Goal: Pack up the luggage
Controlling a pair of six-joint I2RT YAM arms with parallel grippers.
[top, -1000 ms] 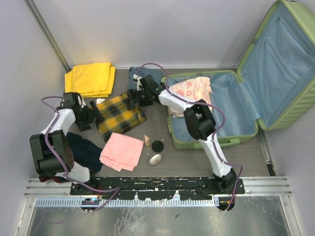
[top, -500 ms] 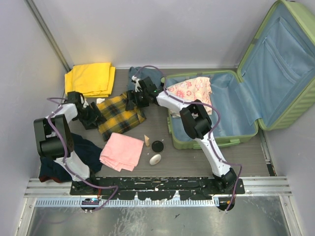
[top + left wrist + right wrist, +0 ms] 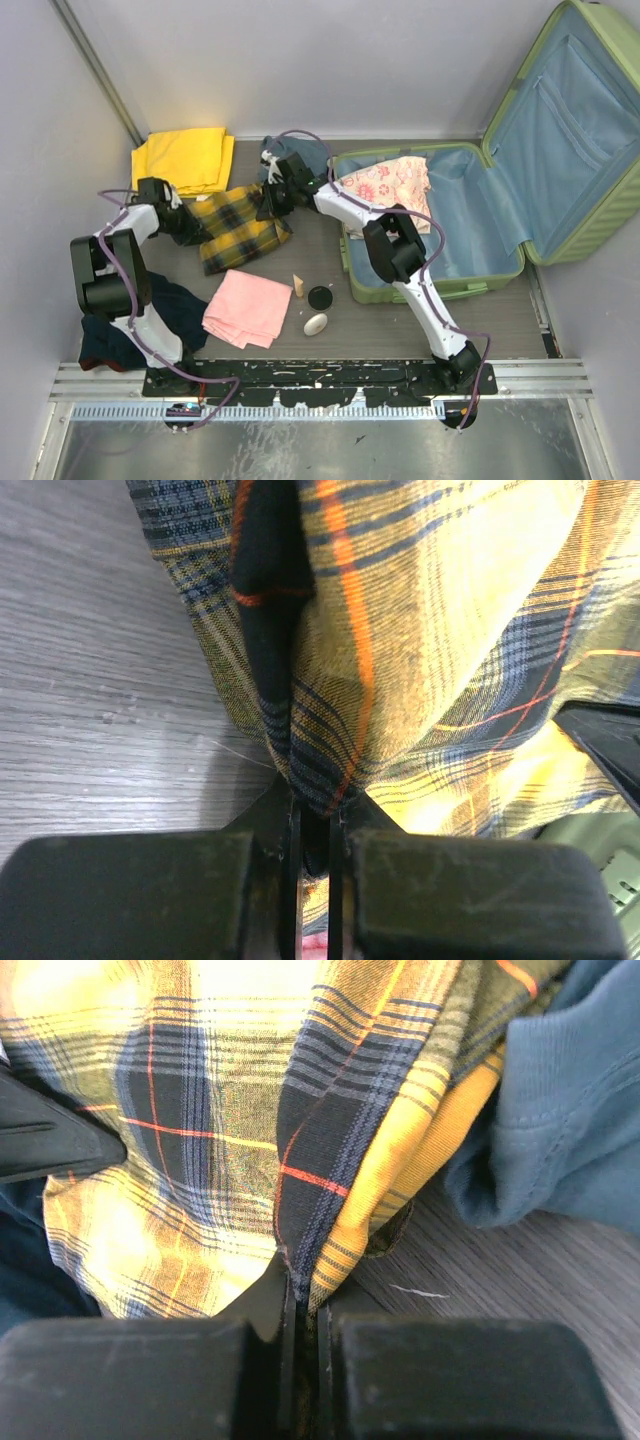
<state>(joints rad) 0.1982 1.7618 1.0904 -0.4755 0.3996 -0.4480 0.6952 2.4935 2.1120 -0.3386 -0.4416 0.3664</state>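
Note:
Next, I release the plaid cloth from my right gripper inside the open suitcase (image 3: 396, 245), just in front of the floral cloth.
The luggage (image 3: 470, 215), a light-green hard-shell suitcase with blue lining, lies open at the right, its lid (image 3: 580, 130) leaning against the wall. A floral cloth (image 3: 385, 182) rests in its left end. A yellow-and-navy plaid cloth (image 3: 238, 228) lies on the table left of it. My left gripper (image 3: 192, 226) is shut on the plaid cloth's left edge (image 3: 330, 680), the fabric pinched between the jaws of that gripper (image 3: 313, 815). My right gripper (image 3: 270, 205) is shut on the cloth's far right edge (image 3: 330, 1160), a fold caught in its jaws (image 3: 303, 1295).
A folded yellow cloth (image 3: 183, 160) sits at the back left and a teal garment (image 3: 300, 152) (image 3: 560, 1110) behind the plaid. In front lie a pink cloth (image 3: 247, 307), a dark navy garment (image 3: 165, 310), a beige cone (image 3: 297, 286), a black disc (image 3: 320, 297) and a white oval (image 3: 316, 324).
Both grippers went from open to shut on opposite edges of the plaid cloth. The left arm reached further in toward the cloth.

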